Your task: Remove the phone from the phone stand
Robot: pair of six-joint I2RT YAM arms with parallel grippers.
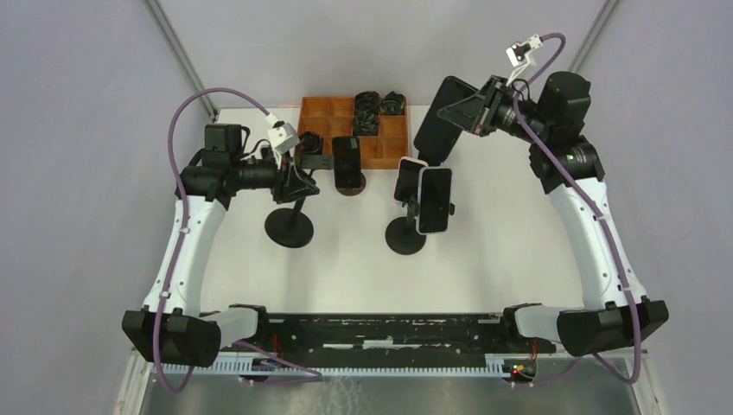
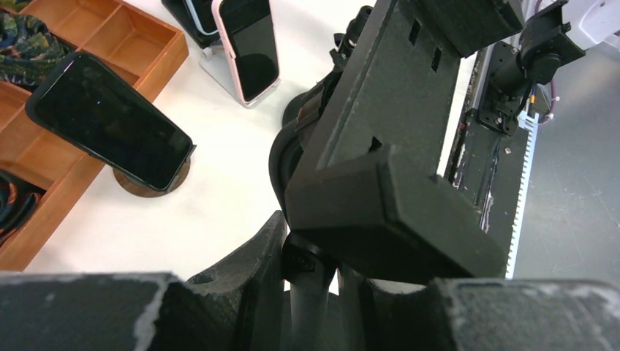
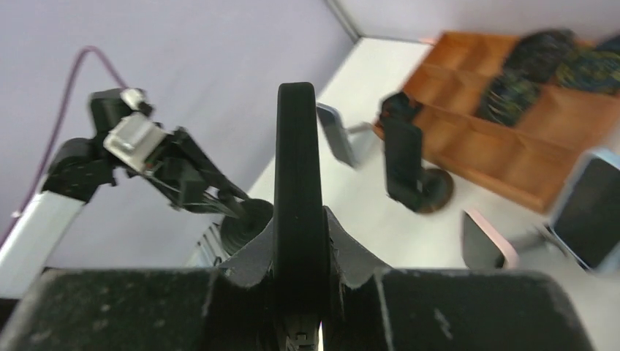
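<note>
My right gripper has the black phone. I should let go of it on the table [image 1: 476, 181] beside the white phone, opposite the pink phone.
My right gripper [image 1: 474, 114] is shut on a black phone [image 1: 439, 121] and holds it in the air above the table's back right. In the right wrist view the phone [image 3: 296, 161] stands edge-on between my fingers [image 3: 351, 256]. My left gripper [image 1: 298, 180] is shut on the pole [image 2: 311, 300] of a black phone stand [image 1: 290, 228] at the left middle. The stand's cradle [image 2: 398, 139] is empty. The stand's round base also shows in the right wrist view [image 3: 245, 219].
A black phone [image 1: 347, 162] leans on a round wooden stand by a wooden tray [image 1: 324, 112] holding dark bundles. A pink phone [image 1: 406, 177] sits on a white stand and a white phone [image 1: 435, 201] on a stand with a black base [image 1: 406, 236] at centre.
</note>
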